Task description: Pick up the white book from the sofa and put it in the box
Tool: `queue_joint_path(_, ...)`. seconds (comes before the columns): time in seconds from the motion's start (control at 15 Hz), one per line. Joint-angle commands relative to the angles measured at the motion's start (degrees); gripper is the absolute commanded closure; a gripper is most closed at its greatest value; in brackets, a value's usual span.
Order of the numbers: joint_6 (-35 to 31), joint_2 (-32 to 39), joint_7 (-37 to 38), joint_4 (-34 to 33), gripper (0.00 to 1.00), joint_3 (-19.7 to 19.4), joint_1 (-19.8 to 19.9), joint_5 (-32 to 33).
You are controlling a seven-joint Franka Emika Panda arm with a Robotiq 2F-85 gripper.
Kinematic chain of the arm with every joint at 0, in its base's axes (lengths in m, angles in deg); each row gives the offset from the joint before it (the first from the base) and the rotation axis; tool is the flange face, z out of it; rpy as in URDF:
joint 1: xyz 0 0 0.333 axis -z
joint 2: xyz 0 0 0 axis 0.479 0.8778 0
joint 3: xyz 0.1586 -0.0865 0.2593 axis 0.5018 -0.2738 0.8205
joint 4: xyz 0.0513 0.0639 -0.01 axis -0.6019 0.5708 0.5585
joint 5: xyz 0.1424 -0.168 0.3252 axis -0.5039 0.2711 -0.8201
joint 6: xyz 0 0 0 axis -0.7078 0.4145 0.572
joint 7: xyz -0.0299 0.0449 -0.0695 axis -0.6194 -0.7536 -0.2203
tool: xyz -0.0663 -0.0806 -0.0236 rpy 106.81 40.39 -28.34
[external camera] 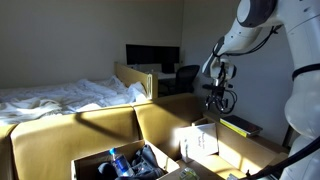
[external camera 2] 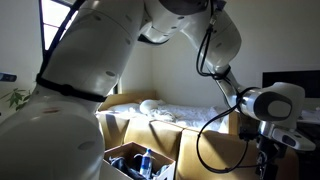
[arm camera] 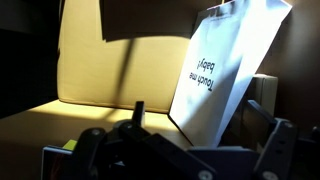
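Observation:
Next, I move my gripper to the white book's top corner [external camera: 215, 125] [arm camera: 208, 143], the one that is nearest to the dark flat book, and close it there.
The white book [external camera: 200, 140] stands tilted on the mustard-yellow sofa [external camera: 100, 125], lit by the sun. In the wrist view the white book [arm camera: 225, 70] shows the print "Touch me baby!" upside down and leans against the sofa back [arm camera: 90, 60]. My gripper [external camera: 219, 98] hangs a little above the white book and slightly to its right. In the wrist view my gripper [arm camera: 205, 118] is open, its fingers wide on either side of the white book's near edge and not touching it. The brown cardboard box [external camera: 95, 160] stands in front of the sofa and also shows in an exterior view [external camera 2: 115, 152].
A dark flat book with a yellow-green edge [external camera: 240, 126] lies on the sofa to the right of the white book. The box holds several dark and blue items [external camera: 130, 162]. A bed with rumpled white sheets [external camera: 60, 95] is behind the sofa. A desk with a monitor [external camera: 152, 55] stands at the back.

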Motion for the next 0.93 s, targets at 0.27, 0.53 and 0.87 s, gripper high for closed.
queue_joint_path(0.27, 3.53, 17.58, 15.86, -19.79, 0.0, 0.66, 2.12, -1.88)
queue_joint_path(0.53, 8.02, 25.59, 17.53, -29.2, 0.0, 1.86, 5.04, -2.38)
queue_joint_path(0.87, 4.3, 30.18, 15.1, -38.04, 0.0, 2.83, 6.9, -1.91)
